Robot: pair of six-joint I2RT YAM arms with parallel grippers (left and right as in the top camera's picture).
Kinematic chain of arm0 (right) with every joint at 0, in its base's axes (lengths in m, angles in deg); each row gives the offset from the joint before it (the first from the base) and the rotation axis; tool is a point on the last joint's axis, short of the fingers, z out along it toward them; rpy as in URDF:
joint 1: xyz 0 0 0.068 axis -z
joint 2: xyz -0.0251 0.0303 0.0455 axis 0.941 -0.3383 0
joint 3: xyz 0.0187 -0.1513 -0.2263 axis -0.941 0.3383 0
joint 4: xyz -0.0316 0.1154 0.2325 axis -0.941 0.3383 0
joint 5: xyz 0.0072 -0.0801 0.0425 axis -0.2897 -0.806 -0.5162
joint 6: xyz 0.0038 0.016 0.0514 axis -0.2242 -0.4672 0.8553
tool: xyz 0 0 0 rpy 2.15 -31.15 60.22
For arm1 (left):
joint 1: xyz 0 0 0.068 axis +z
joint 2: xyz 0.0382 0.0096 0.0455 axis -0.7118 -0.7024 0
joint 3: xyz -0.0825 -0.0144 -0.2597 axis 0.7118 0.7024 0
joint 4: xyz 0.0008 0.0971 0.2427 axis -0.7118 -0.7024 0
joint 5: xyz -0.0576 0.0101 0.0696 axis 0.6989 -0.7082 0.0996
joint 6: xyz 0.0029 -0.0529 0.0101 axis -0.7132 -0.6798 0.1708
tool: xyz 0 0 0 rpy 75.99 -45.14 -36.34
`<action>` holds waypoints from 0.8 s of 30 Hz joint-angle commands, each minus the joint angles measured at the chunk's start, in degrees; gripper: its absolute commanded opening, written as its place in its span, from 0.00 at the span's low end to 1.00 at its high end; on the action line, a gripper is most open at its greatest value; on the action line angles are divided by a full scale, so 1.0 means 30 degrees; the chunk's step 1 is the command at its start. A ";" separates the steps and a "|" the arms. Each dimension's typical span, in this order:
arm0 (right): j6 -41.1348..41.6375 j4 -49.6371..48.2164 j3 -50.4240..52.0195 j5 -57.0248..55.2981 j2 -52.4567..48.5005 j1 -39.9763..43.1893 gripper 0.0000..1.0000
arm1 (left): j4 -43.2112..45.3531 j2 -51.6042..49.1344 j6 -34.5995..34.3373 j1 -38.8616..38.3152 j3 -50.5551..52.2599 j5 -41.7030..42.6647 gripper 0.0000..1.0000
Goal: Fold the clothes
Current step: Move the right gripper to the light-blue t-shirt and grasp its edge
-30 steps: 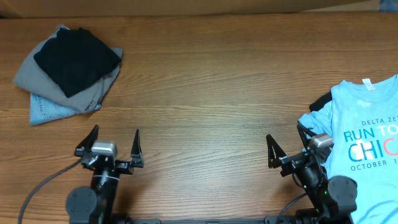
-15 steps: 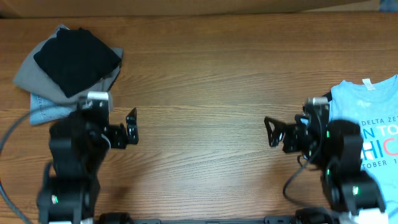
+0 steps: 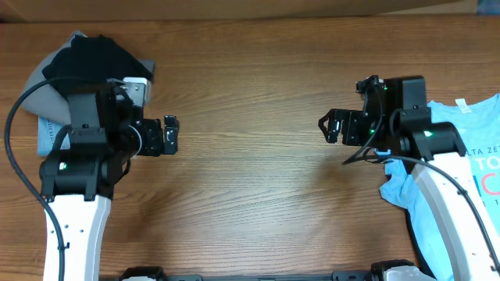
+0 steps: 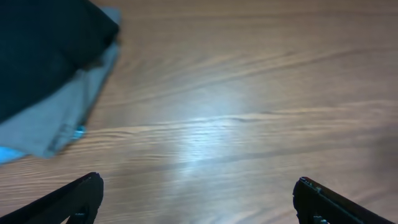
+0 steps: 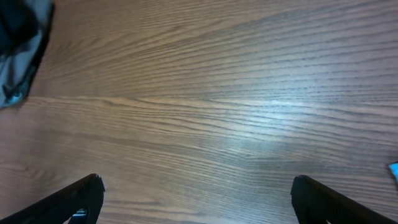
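Observation:
The far edge of the T-shirt's sleeve (image 3: 393, 165), the one that sticks out toward the bare wood, will be gripped by my right gripper as it closes.
The clothes, a light blue T-shirt (image 3: 478, 134) with white and orange-red lettering, lie at the table's right edge, partly under my right arm and cut off by the frame. A sliver of the T-shirt (image 5: 394, 169) shows at the right edge of the right wrist view. My right gripper (image 3: 329, 127) hangs open over bare wood just left of the shirt, nothing between its fingertips (image 5: 88, 191). My left gripper (image 3: 169, 134) is open too, over bare wood at the left, with empty space between its fingertips (image 4: 84, 196).
A pile of other garments lies at the back left: black (image 3: 94, 58) on top, grey (image 3: 37, 87) under it, pale denim blue (image 3: 51, 139) at the bottom. My left arm overlaps the pile (image 4: 50, 68). Brown wooden table (image 3: 250, 94) between the arms.
Both arms have risen from the front edge and swung toward the back. The grippers now point down at the table, well apart, both still wide open.

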 commanded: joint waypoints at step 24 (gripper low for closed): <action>0.4597 -0.1945 -0.0648 -0.4087 -0.8531 0.9719 0.70 | 0.1530 -0.0801 0.0029 -0.0022 -0.0503 0.2142 1.00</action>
